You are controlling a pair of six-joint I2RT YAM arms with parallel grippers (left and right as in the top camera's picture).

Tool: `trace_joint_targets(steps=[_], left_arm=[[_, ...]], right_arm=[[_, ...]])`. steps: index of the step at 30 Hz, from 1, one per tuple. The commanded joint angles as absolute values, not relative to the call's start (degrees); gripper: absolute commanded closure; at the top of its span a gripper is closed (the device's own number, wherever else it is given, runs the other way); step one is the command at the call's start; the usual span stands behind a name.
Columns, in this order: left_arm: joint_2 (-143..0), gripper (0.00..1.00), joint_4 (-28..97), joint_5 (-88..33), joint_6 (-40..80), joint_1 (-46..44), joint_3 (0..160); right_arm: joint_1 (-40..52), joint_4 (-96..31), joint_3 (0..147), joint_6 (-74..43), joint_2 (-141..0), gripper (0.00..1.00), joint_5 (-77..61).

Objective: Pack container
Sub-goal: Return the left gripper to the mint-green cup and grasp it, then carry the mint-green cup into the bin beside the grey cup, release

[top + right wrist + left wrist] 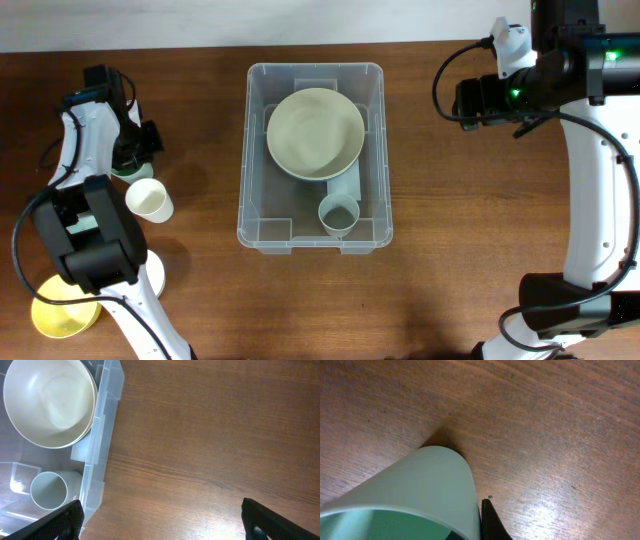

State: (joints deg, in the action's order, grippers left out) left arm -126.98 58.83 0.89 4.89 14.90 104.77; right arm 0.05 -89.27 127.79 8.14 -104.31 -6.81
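Observation:
My left gripper will release the pale green cup inside the pale cup (338, 216) that is in the clear plastic container, and I will let it go there.
The clear plastic container (262, 150) stands in the middle of the table and shows at the left of the right wrist view (102, 420). It holds a cream bowl (315, 133) and a pale cup (339, 214) standing upright. My left gripper (137, 150) is at the far left, shut on the wall of a pale green cup (420, 490) whose base rests on the wood. One black finger (490, 522) presses on the cup's outer side. My right gripper (160, 520) is open and empty over bare wood to the right of the container.
A cream cup (150, 199) lies on the table just in front of the left gripper. A yellow bowl (62, 305) and a white item (152, 275) sit at the front left by the left arm's base. The right arm's base stands at the front right.

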Motion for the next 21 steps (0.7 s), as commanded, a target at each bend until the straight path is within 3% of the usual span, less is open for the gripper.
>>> trace_joint_targets(steps=[1,5,10,21], left_arm=[[-127.0,0.99,57.9,0.5,4.7,14.8,104.8],[-126.7,1.0,59.0,1.3,4.3,14.5,107.2],[-122.9,1.0,69.1,1.0,4.3,11.0,118.6],[-110.2,1.0,87.2,-3.7,1.9,-7.2,133.6]], right_arm=[[0.5,-89.2,127.5,8.6,-104.9,0.04,-7.3],[0.5,-89.2,127.5,8.6,-104.9,0.04,-7.3],[0.3,-89.2,127.5,8.6,-104.9,0.04,-6.9],[-6.3,-89.4,127.5,4.0,-104.8,0.04,-6.9]])
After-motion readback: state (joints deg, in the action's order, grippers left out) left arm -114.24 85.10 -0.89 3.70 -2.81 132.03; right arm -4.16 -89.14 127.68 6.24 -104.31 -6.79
